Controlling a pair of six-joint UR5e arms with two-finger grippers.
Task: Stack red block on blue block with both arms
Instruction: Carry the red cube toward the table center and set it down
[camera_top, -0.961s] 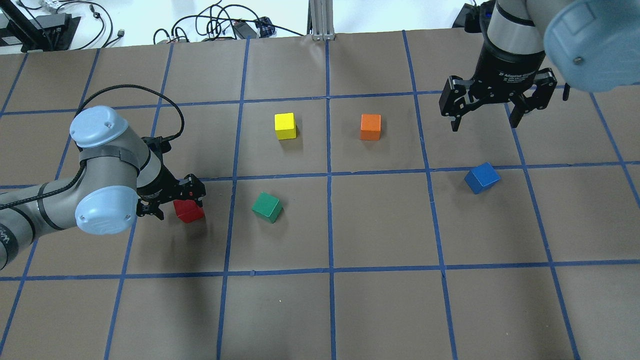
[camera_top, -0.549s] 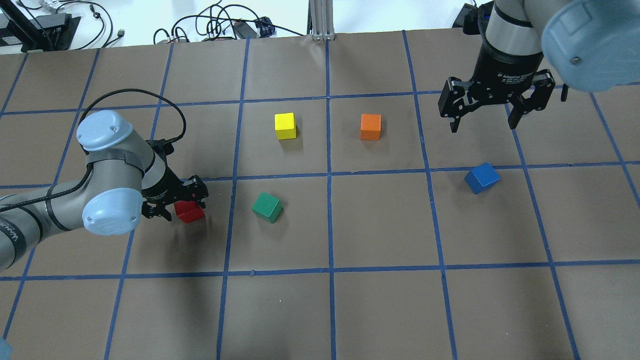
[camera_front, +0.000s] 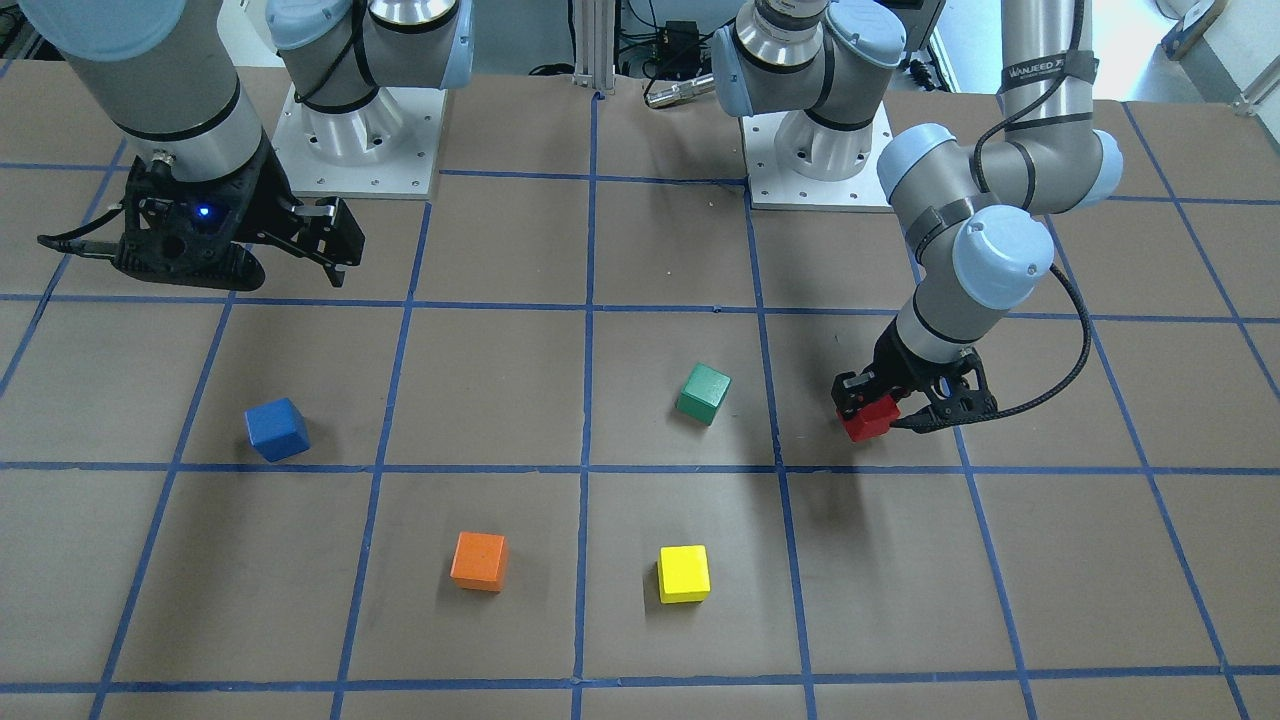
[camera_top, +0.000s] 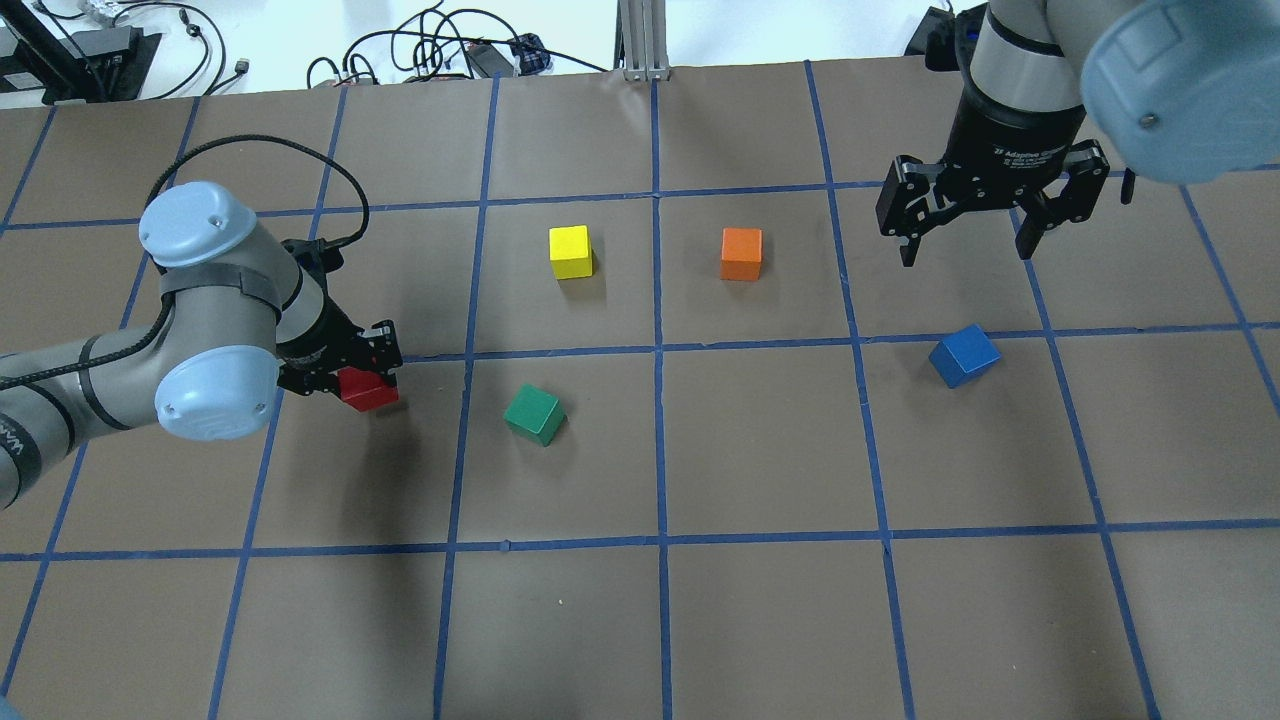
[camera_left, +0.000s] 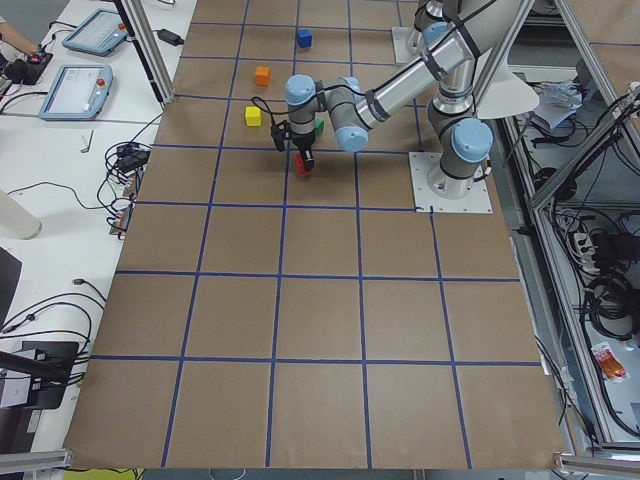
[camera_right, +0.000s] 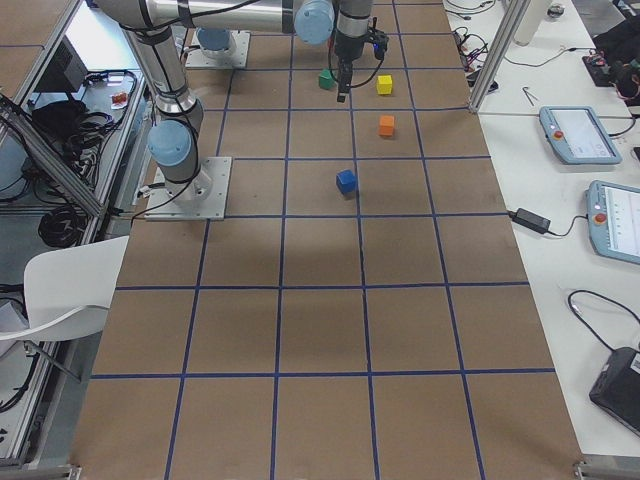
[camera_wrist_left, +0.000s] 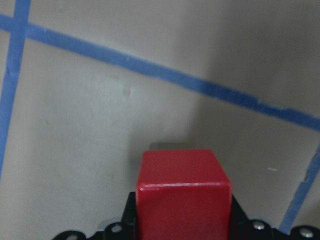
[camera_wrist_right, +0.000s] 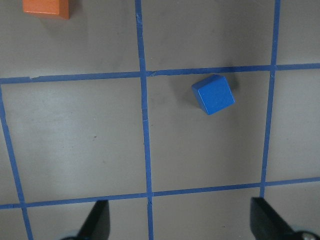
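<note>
Next, my left gripper releases the red block on the tape crossing (camera_front: 584, 467) between the green cube and the orange cube.
My left gripper (camera_top: 345, 374) is shut on the red block (camera_top: 368, 389) and holds it above the table at the left; the block also shows in the front view (camera_front: 868, 418) and fills the bottom of the left wrist view (camera_wrist_left: 182, 197). The blue block (camera_top: 964, 355) sits on the table at the right, also in the front view (camera_front: 277, 428) and the right wrist view (camera_wrist_right: 213, 94). My right gripper (camera_top: 968, 240) is open and empty, high above the table behind the blue block.
A green cube (camera_top: 533, 414) lies just right of the red block. A yellow cube (camera_top: 571, 251) and an orange cube (camera_top: 741, 253) sit farther back in the middle. Blue tape lines grid the brown table (camera_top: 760, 450).
My left gripper has lifted the red block off the table and drawn it up and back. The right gripper has barely moved.
</note>
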